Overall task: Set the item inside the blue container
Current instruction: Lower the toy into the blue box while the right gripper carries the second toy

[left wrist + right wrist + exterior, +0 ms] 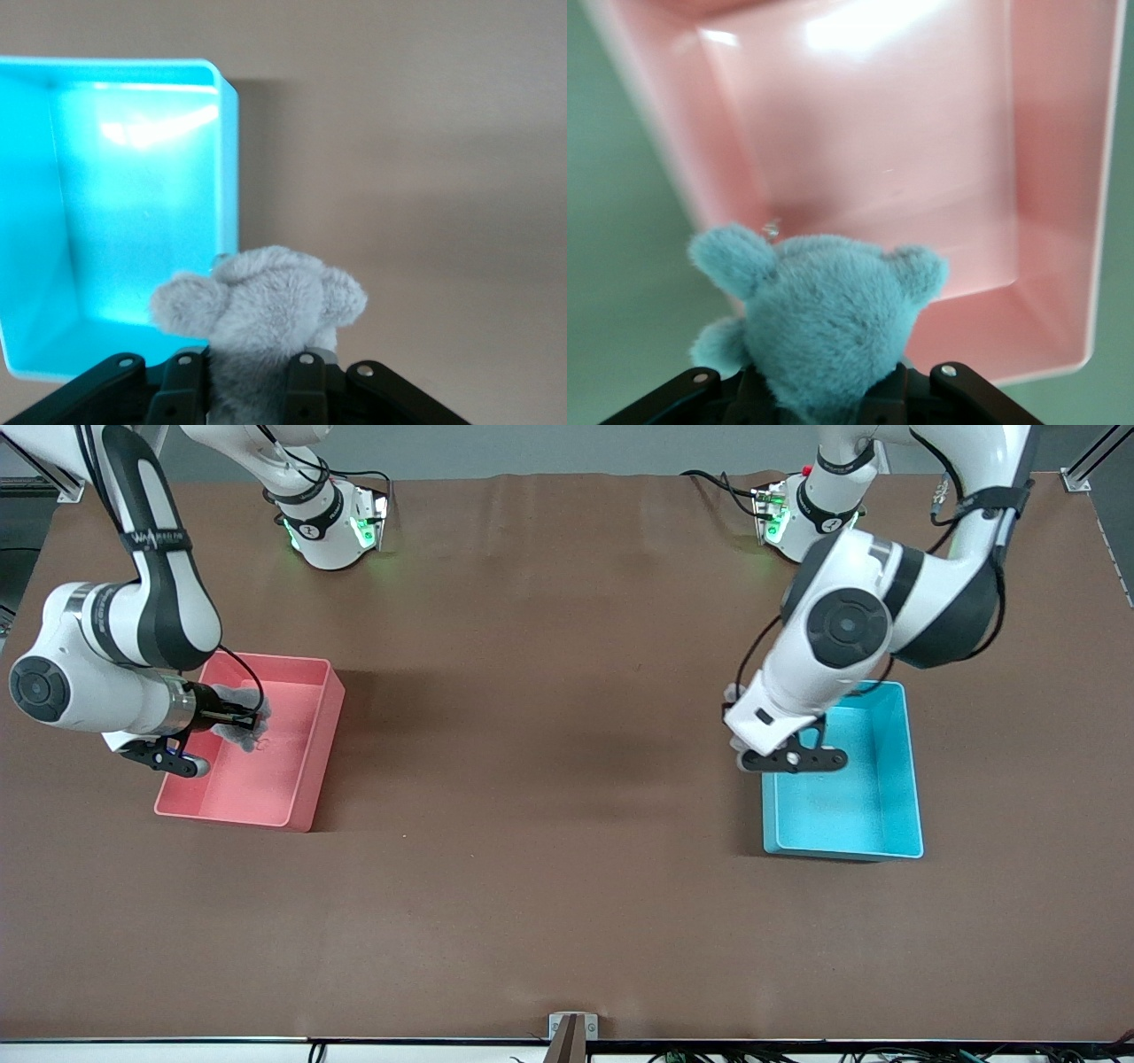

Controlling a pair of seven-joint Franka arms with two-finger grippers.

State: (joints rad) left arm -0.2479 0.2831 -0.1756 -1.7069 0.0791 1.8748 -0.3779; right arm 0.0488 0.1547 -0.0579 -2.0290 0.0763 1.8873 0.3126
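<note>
The robot's right gripper needs to put its plush toy down on the brown cloth midway (548, 776) between the pink bin and the blue container.
The blue container (850, 806) stands toward the left arm's end of the table, with nothing lying on the part of its floor that shows (133, 221). My left gripper (742, 746) hangs over the container's wall on the side toward the right arm, shut on the item, a grey plush toy (266, 305). The plush's head and ears stick out past the fingers (306, 390). Over a pink bin (266, 779), my right gripper (241, 717) is shut on a second fuzzy plush toy (833, 319), grey in the front view (252, 731).
The pink bin (921, 177) stands toward the right arm's end of the table, and nothing shows on its floor. Brown cloth (549, 779) covers the table between the two bins. A small bracket (572, 1027) sits at the table's edge nearest the front camera.
</note>
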